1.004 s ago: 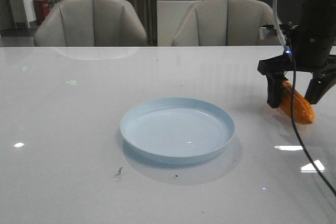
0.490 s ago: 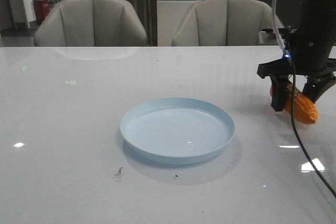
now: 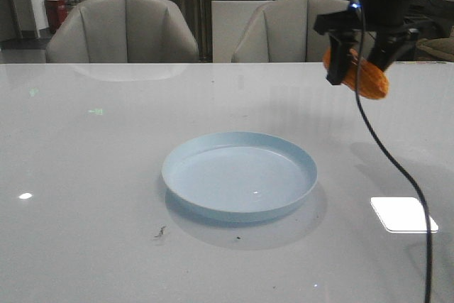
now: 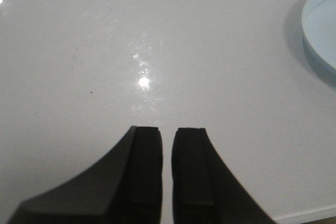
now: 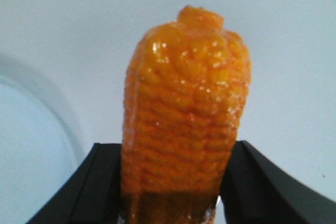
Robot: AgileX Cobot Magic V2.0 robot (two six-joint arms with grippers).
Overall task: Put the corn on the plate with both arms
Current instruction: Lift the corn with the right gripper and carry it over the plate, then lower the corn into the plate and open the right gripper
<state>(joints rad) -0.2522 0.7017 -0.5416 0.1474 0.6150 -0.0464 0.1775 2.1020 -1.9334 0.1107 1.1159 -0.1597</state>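
Note:
I should release the orange corn, now hanging well above the table, from my right gripper across the middle of the empty pale blue plate (image 3: 237, 161).
The orange corn (image 3: 363, 77) hangs well above the table at the far right, gripped between the black fingers of my right gripper (image 3: 360, 69). The right wrist view shows the corn (image 5: 184, 114) up close, pinched at its lower part by my right gripper (image 5: 176, 182), with the table far below. The pale blue plate (image 3: 239, 174) lies empty at the table's middle, left of and nearer than the corn; its rim also shows in the left wrist view as the plate (image 4: 320, 35) and in the right wrist view as the plate (image 5: 31, 129). My left gripper (image 4: 167, 140) is shut over bare table, holding nothing.
The white table (image 3: 92, 175) is glossy with light reflections. Two beige chairs (image 3: 122, 30) stand behind its far edge. A dark cable (image 3: 397, 175) trails down from the right arm over the right side of the table.
My right gripper closed on the corn and lifted it off the table, rising and shifting a little to the left. The plate has not moved.

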